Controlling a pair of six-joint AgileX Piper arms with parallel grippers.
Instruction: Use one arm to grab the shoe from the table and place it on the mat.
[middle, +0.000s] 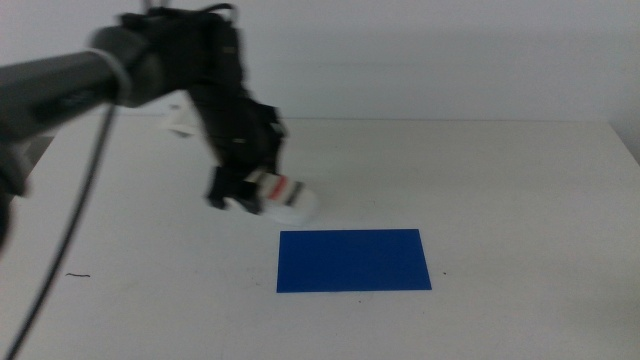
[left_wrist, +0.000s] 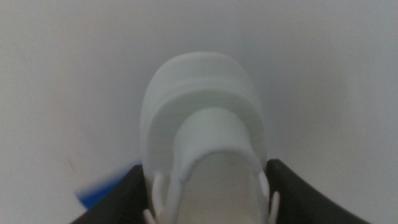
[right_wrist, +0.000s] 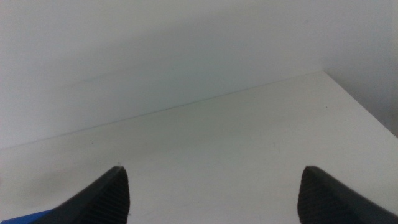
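Next, I release the white shoe from my left gripper near the middle of the blue mat (middle: 341, 256), aligned with its long edges. The shoe now hangs just above the table.
The dark arm (middle: 120, 70) comes in from the left. Its left gripper (middle: 255, 190) is shut on the white shoe (middle: 290, 198), whose red and dark straps show beside the jaws. The shoe hangs just above the table (middle: 500, 180), a little back and left of the blue mat (middle: 352, 260). In the left wrist view the shoe (left_wrist: 202, 124) fills the space between the two dark jaws, and a corner of the mat (left_wrist: 99, 190) shows beside it. In the right wrist view the right gripper (right_wrist: 211, 193) is open and empty over bare table; it is out of the middle view.
A small white camera mount sits on the arm's wrist. A black cable (middle: 70, 230) hangs from the arm at the left. A small dark mark (middle: 78, 275) is on the table's front left.
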